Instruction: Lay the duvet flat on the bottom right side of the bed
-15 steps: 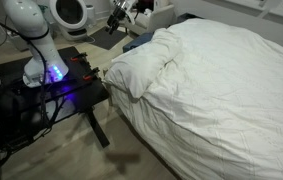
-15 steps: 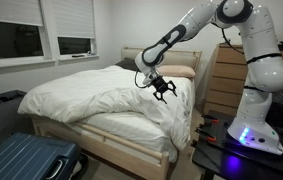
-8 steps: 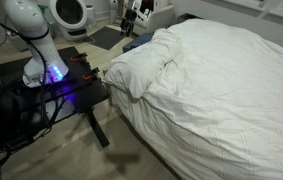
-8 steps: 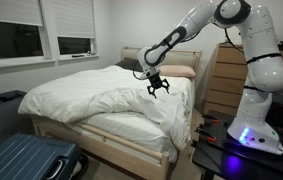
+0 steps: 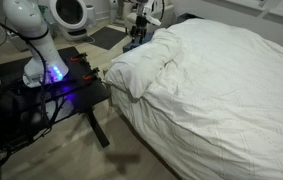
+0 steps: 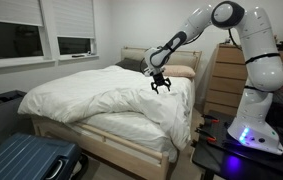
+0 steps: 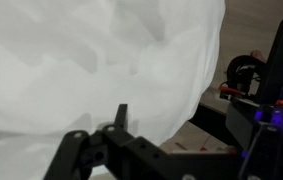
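My gripper is going to close on the folded edge [image 5: 163, 60] of the duvet's bunched corner, on the side that faces the middle of the bed.
The duvet [image 5: 221, 80] is white and puffy and covers the bed [image 6: 131, 150] in both exterior views. One corner of it is bunched and folded over [image 5: 136, 70] near the black table. My gripper [image 6: 161, 85] hangs above the duvet's edge near the pillow end, open and empty. It also shows at the top of an exterior view [image 5: 138, 22]. In the wrist view the duvet [image 7: 81, 60] fills the left and middle of the picture, with the floor and the black table at the right, and two dark fingers show, set apart.
A black table with a blue light [image 5: 56, 85] carries the robot base beside the bed [image 6: 236, 150]. A blue suitcase [image 6: 26, 160] lies on the floor at the bed's foot. A wooden dresser [image 6: 221, 80] and pillows [image 6: 176, 71] are at the head end.
My gripper has come down slightly and moved toward the headboard, still open and empty. The duvet has not visibly moved.
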Available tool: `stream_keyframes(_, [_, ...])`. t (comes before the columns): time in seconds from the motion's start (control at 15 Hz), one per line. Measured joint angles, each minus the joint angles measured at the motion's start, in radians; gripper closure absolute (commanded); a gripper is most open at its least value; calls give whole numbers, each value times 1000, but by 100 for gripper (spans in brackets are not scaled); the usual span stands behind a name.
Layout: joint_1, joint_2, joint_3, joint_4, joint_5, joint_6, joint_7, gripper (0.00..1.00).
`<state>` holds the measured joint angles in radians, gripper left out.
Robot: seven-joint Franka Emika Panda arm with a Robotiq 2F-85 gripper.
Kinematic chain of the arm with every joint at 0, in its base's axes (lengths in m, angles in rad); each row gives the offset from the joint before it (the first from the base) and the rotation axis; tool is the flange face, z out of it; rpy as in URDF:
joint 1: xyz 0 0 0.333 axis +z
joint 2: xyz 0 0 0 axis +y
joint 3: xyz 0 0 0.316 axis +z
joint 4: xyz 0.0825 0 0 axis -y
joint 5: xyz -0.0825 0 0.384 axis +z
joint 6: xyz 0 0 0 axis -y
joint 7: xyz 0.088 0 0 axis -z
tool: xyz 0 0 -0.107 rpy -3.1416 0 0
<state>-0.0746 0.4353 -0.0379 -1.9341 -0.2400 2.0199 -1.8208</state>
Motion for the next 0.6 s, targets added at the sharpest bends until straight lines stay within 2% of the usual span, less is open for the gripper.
stream_keyframes(0.4, [-55,3,-55,2,-35,117,104,0])
stream_keyframes(0.6, [-99,-5,-65,2,7,152,175,0])
